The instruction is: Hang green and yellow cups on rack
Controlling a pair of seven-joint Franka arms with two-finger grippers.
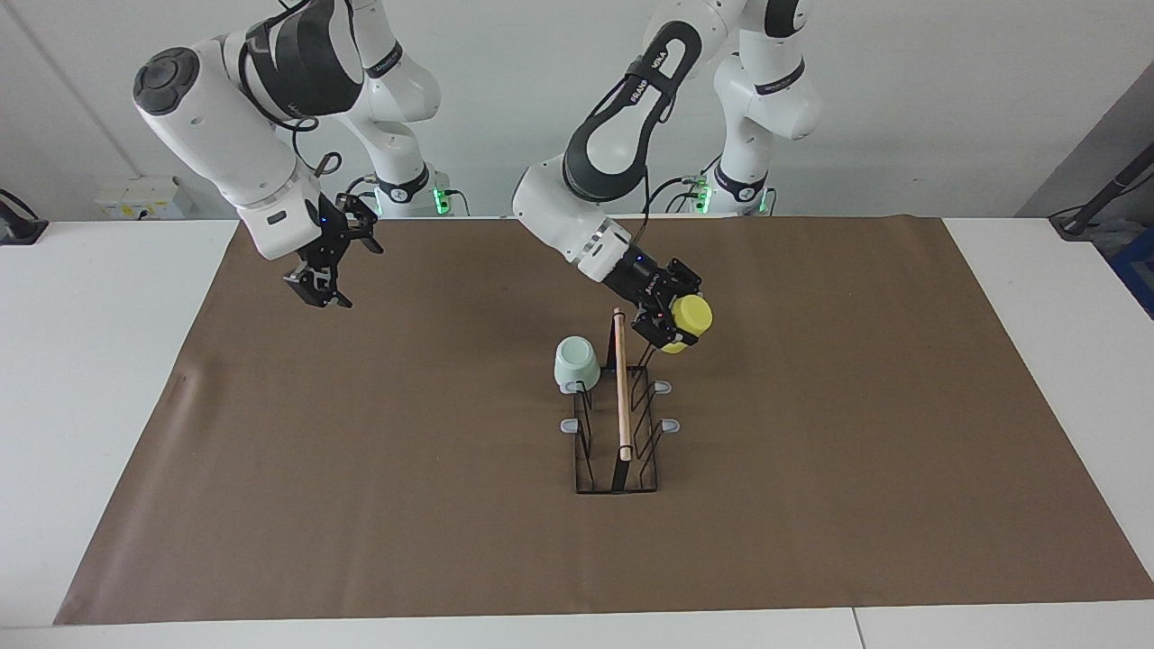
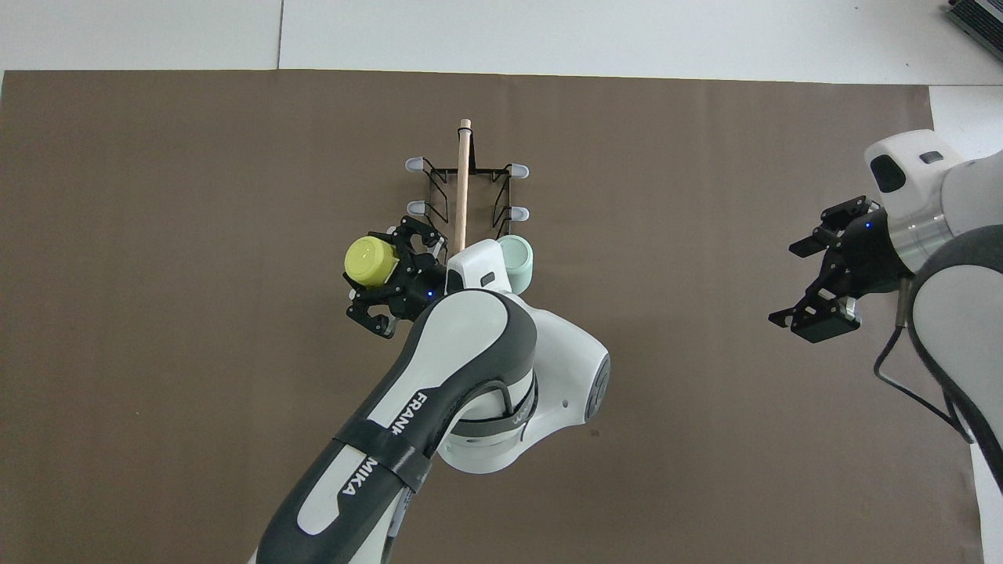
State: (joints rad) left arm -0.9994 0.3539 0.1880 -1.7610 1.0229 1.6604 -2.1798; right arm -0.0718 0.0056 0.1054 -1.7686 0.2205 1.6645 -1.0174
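Observation:
The robot's left gripper needs to hang the yellow cup, now held tilted by the rack's end, on the rack's peg across the wooden rod from the mint green cup (image 2: 418,269).
The black wire rack (image 1: 622,451) with a wooden rod (image 1: 621,388) stands mid-table; it also shows in the overhead view (image 2: 462,174). The mint green cup (image 1: 576,361) hangs upside down on the rack's prong nearest the robots, on the right arm's side, and shows in the overhead view (image 2: 519,258). My left gripper (image 1: 674,326) is shut on the yellow cup (image 1: 691,315), holding it tilted by the rack's robot end on the left arm's side (image 2: 370,262). Whether a prong is inside the cup is hidden. My right gripper (image 1: 321,270) is open, empty and raised, well apart from the rack.
A brown mat (image 1: 361,469) covers the white table (image 1: 90,361). Four grey-tipped prongs show bare, two on the left arm's side (image 1: 663,388) and two on the right arm's side (image 1: 568,425). My left arm's elbow (image 2: 501,376) hangs over the mat between rack and robots.

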